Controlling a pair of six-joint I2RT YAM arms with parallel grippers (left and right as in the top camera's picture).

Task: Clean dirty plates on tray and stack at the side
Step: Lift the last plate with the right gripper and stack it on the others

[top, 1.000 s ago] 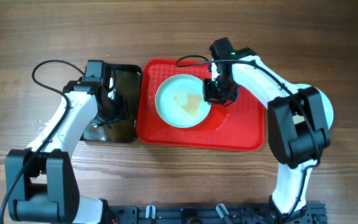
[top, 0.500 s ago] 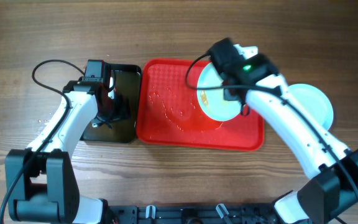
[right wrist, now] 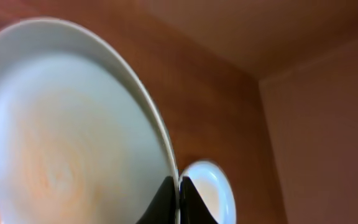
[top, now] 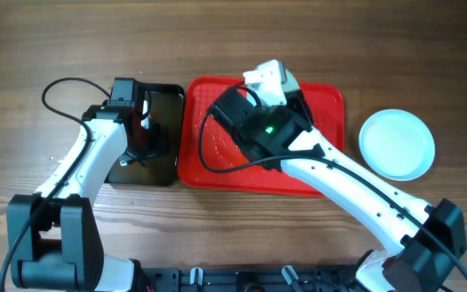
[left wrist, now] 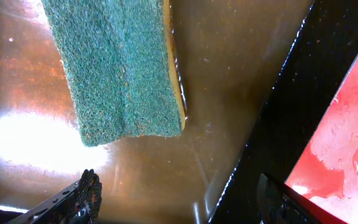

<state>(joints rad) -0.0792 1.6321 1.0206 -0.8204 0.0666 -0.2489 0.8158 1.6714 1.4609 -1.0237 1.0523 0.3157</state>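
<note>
The robot's right gripper should release the pale plate on top of the clean plate [top: 396, 143] [right wrist: 209, 193] beside the red tray.
My right gripper [right wrist: 179, 198] is shut on the rim of a pale plate [right wrist: 67, 143] with a faint orange smear at its centre. It holds the plate tilted on edge above the back of the red tray [top: 323, 174]. From overhead only a sliver of this plate [top: 271, 78] shows past the arm. A clean plate [top: 396, 144] lies on the table right of the tray and shows small in the right wrist view [right wrist: 209, 191]. My left gripper [left wrist: 179, 202] is open and empty, low over the black tray [top: 165, 97].
A green sponge [left wrist: 117, 68] lies in shallow brown water in the black tray [left wrist: 229, 93], apart from the left fingers. The red tray's wet corner [left wrist: 347, 143] is just right of it. A black cable [top: 59, 97] loops at the back left.
My right arm lifted the plate off the tray's middle and tipped it on edge. The left arm has not moved.
</note>
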